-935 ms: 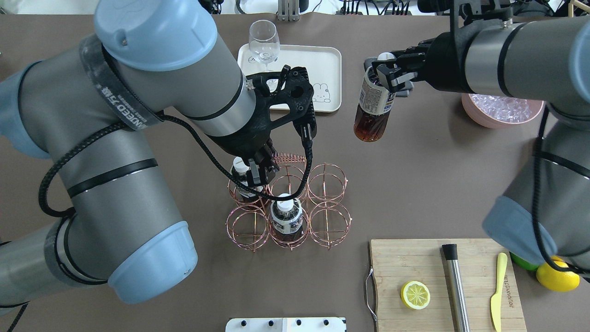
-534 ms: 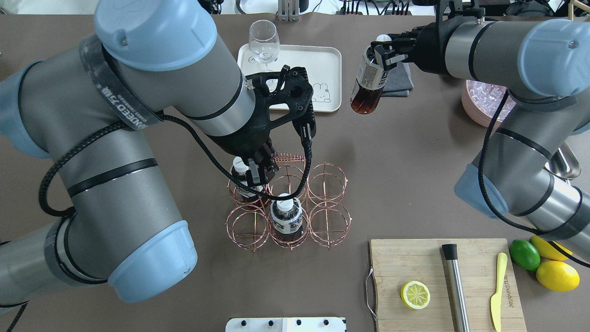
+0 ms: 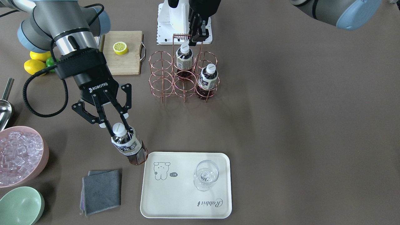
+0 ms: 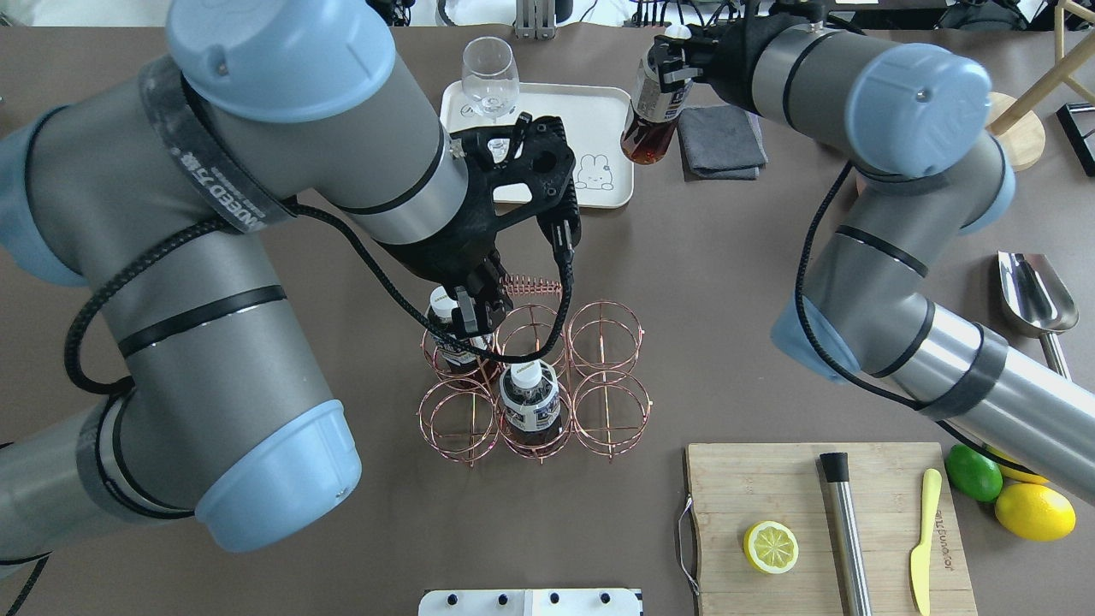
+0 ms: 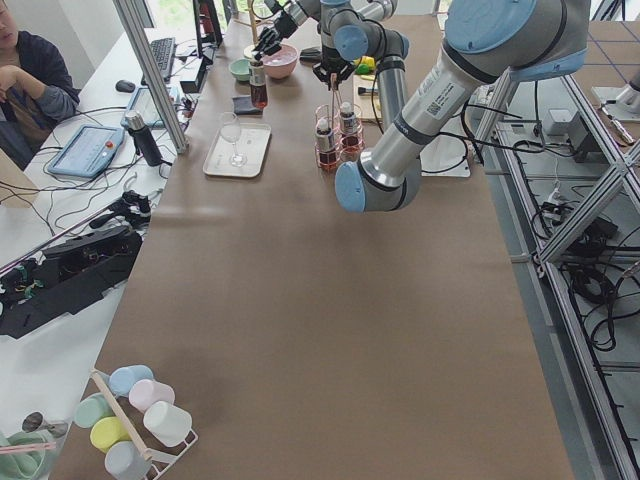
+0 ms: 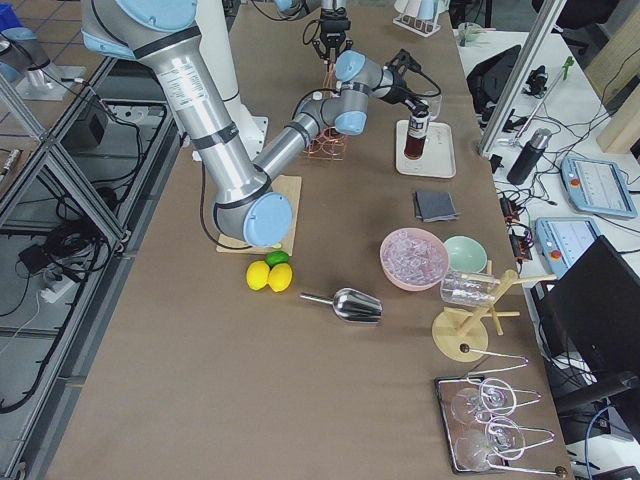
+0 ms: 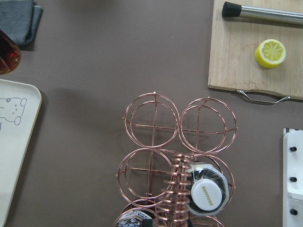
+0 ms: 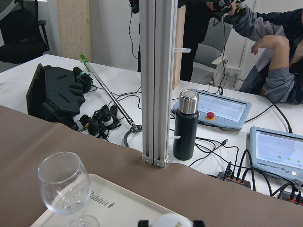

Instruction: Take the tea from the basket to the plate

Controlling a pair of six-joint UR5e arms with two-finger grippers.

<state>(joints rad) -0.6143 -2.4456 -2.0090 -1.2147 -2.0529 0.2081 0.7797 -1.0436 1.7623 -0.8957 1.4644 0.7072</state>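
My right gripper needs to set the tea bottle down on the cream plate (image 3: 163, 187) by the bear drawing.
My right gripper (image 3: 117, 127) is shut on the neck of a tea bottle (image 3: 128, 147) with a white cap and holds it tilted in the air, its base just beside the cream plate (image 3: 187, 203). From overhead the bottle (image 4: 652, 111) hangs at the right edge of the plate (image 4: 599, 111). Two more tea bottles (image 3: 184, 59) (image 3: 207, 78) stand in the copper wire basket (image 3: 161, 75). My left gripper (image 4: 472, 315) hangs over the basket (image 4: 603, 411), shut on its coiled handle.
A wine glass (image 3: 204, 175) stands on the plate. A grey cloth (image 3: 101, 190), a pink bowl of ice (image 3: 18, 153) and a green bowl (image 3: 20, 206) lie beside it. A cutting board (image 4: 753, 488) with a lemon half, a scoop (image 4: 1035, 299) and whole citrus lie nearer me.
My right arm has carried the tea bottle further away from me and leftward, from open table to the plate's right edge. My left gripper has shifted only slightly above the basket.
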